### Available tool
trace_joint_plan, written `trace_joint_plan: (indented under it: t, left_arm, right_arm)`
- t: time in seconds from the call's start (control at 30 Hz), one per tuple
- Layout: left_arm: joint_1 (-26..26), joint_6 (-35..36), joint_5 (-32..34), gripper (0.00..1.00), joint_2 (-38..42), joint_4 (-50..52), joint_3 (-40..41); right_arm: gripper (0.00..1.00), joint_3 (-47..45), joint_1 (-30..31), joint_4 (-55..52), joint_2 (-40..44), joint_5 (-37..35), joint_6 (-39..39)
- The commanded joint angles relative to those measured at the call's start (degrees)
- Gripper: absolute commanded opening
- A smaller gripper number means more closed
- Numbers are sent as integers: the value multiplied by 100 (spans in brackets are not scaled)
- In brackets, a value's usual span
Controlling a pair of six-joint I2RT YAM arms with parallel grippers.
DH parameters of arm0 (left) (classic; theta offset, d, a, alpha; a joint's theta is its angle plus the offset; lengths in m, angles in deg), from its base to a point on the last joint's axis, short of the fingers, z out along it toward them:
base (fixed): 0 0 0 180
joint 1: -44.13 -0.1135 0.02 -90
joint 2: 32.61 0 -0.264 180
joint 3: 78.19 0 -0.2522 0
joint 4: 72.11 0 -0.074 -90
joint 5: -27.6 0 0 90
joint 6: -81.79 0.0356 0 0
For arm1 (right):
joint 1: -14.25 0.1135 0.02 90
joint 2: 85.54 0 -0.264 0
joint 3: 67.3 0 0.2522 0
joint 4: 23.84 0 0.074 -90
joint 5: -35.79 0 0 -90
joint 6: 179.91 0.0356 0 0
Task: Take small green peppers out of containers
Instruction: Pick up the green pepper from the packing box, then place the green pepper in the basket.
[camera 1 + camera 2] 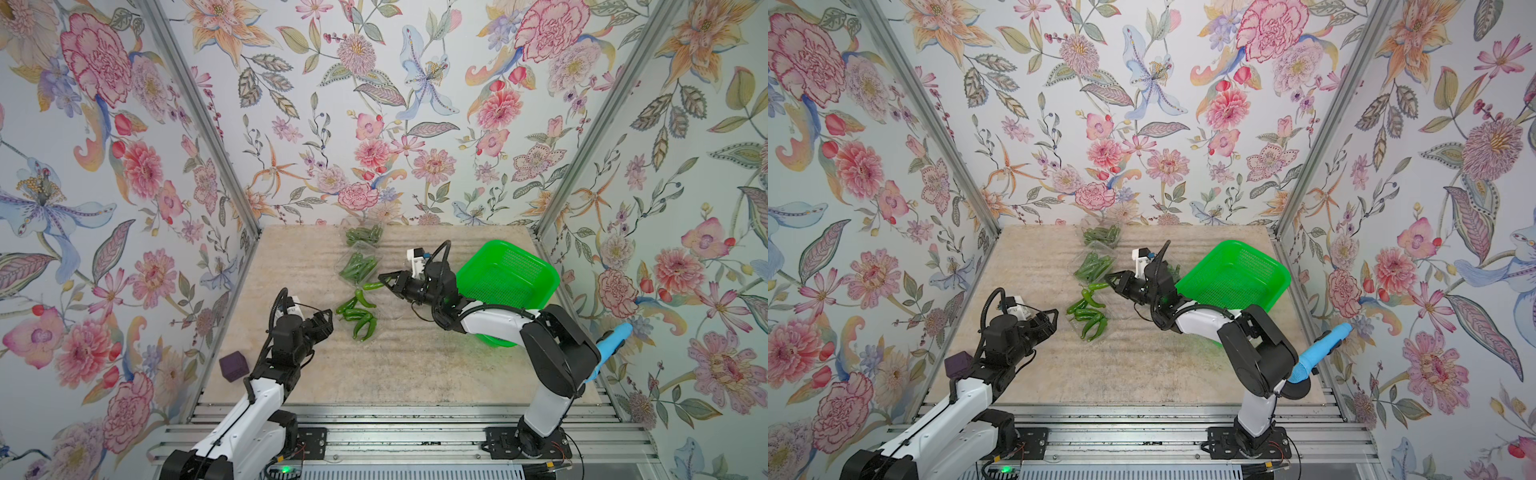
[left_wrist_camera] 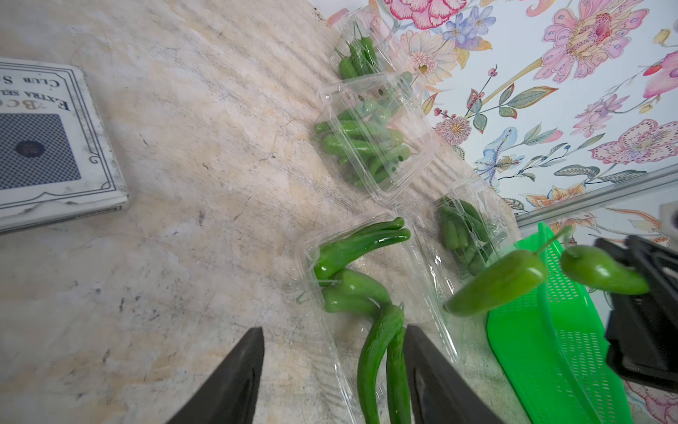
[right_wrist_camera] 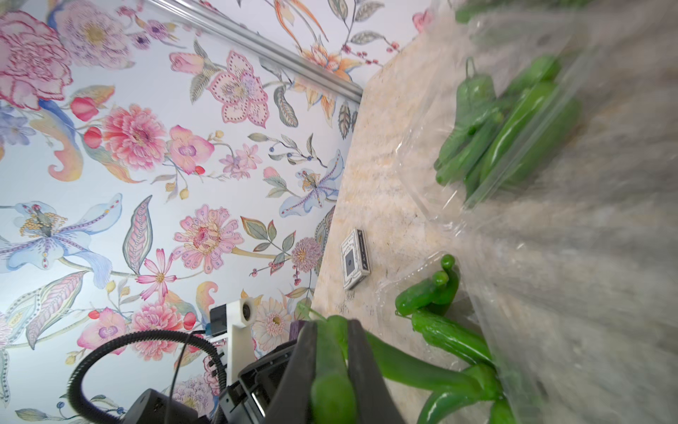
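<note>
Next, I let go of the two peppers with my right gripper inside the green basket [image 1: 468, 308], along its side that faces the open container.
Several small green peppers [image 1: 358, 316] lie in an open clear container [image 2: 332, 345] at the table's middle. My left gripper [image 1: 329, 321] hangs open just left of it. Two long peppers [image 2: 381, 352] lie beyond its fingertips [image 2: 234, 378], close to one of them. My right gripper [image 1: 384, 279] is shut on two peppers [image 3: 330, 367] and holds them above the table. In the left wrist view the two peppers [image 2: 495, 282] hang at my right gripper's tips. Two closed containers [image 1: 345, 259] [image 1: 353, 226] full of peppers stand behind. Another container [image 2: 477, 205] sits next to the basket.
A large bright green basket [image 1: 511, 282] stands tilted at the right, behind my right arm. A purple cube [image 1: 232, 365] rests at the front left, a playing-card box [image 2: 55, 147] lies left of the containers, and a blue object [image 1: 615, 336] sticks in at the right wall.
</note>
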Motion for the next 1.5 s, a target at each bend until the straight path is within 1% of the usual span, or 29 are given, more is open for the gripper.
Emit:
trace_joint_plan:
  t: [0.0, 0.17, 0.27, 0.3, 0.4, 0.47, 0.53, 0.63, 0.67, 0.73, 0.8, 0.9, 0.93, 1.0, 1.03, 1.07, 1.1, 1.2, 1.23, 1.3, 1.37, 1.4, 1.43, 1.47]
  left_arm:
    - [-70, 175, 95, 66, 0, -127, -100]
    - [-68, 221, -198, 69, -45, -453, -120]
    - [-52, 296, -338, 69, -92, -671, -123]
    - [-55, 328, -360, 70, -91, -727, -121]
    - [-54, 436, -382, 70, -58, -763, -157]
    - [-49, 528, -362, 71, -24, -733, -182]
    - [-59, 625, -350, 72, 12, -731, -192]
    - [-51, 801, -246, 75, 94, -642, -201]
    - [-58, 843, -192, 78, 133, -612, -187]
    - [-59, 952, -125, 80, 217, -611, -166]
    - [-64, 988, 83, 82, 259, -422, -210]
    - [-50, 1157, 284, 83, 300, -116, -340]
    - [-59, 1119, 445, 85, 318, 9, -376]
    - [-58, 1086, 693, 91, 335, 205, -441]
    - [-63, 1119, 768, 98, 323, 280, -464]
    - [-45, 1166, 753, 100, 306, 290, -475]
    - [-57, 1237, 757, 100, 274, 340, -513]
    - [-59, 1235, 770, 100, 92, 506, -654]
    - [-55, 1272, 736, 100, -12, 586, -732]
    - [-48, 1433, 759, 100, -208, 818, -934]
    - [5, 1735, 874, 100, -351, 1024, -1109]
    - [41, 1829, 1065, 100, -366, 1106, -1165]
    - [158, 1930, 1439, 100, -358, 1200, -1200]
    - [304, 2114, 1812, 100, -328, 1250, -1238]
  right_arm:
    - [9, -387, -546, -348, 955, -206, -363]
    - [10, -983, -1597, -1623, 2327, -405, -994]
    - [11, -1415, -2434, -1848, 2743, -122, -1047]
    - [12, -1577, -2703, -1836, 2792, -20, -1027]
    - [11, -1965, -3246, -1763, 2730, 125, -1083]
    - [11, -2171, -3444, -1642, 2582, 174, -1118]
    - [11, -2303, -3513, -1618, 2439, 117, -1200]
    - [12, -2363, -3517, -1748, 2237, -12, -1399]
    - [12, -2385, -3534, -1738, 2146, -14, -1415]
    - [15, -2381, -3557, -1837, 1978, -27, -1461]
    - [18, -2336, -3567, -1982, 1846, -59, -1540]
    - [35, -2193, -3550, -2253, 1738, -121, -1757]
    - [44, -2118, -3550, -2358, 1723, -128, -1860]
    - [52, -1968, -3503, -2633, 1802, -314, -2096]
    - [59, -1885, -3465, -2794, 1877, -462, -2224]
    - [64, -1767, -3425, -2973, 1938, -562, -2383]
    - [66, -1612, -3374, -3162, 1970, -602, -2610]
    - [68, -874, -2953, -4106, 1960, -820, -3526]
    - [69, -667, -2718, -4354, 1981, -1010, -3818]
    - [70, -297, -2163, -4759, 2004, -1873, -4270]
    - [69, 30, -1509, -4999, 1964, -2648, -4761]
    - [69, 135, -1293, -5019, 1939, -2858, -4875]
    - [70, 223, -1107, -5019, 1894, -2898, -4914]
    - [69, 332, -1001, -5007, 1818, -2749, -4892]
